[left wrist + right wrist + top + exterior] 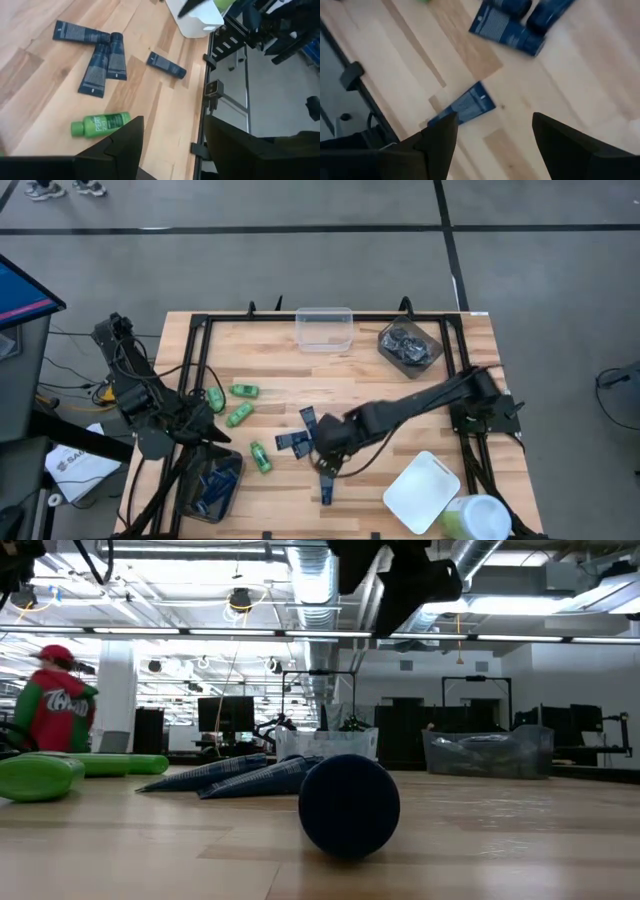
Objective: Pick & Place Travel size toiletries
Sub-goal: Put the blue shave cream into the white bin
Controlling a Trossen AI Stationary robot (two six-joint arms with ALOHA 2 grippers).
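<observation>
The navy tube lies apart near the table's front edge, and my right gripper will close on the narrow cap end [326, 497] [439, 118] of it.
Travel size toiletries lie on the wooden table: several green mini bottles [240, 414] at the left and flat navy tubes [296, 442] in the middle. One navy tube [462, 107] lies apart near the front edge, just under my right gripper [492, 130]. That gripper hangs above it, open, pointing steeply down. My left gripper [172, 132] is open and empty, raised by the far rim of a clear tub [210, 485] that holds navy items. A green bottle [100, 124] lies beyond its fingers.
A clear tub [323, 328] and a grey tub [410, 345] of dark items stand at the far edge. A white tub [422, 492] sits at the near right. A black frame [200, 330] borders the table. A person [55, 700] stands in the room behind.
</observation>
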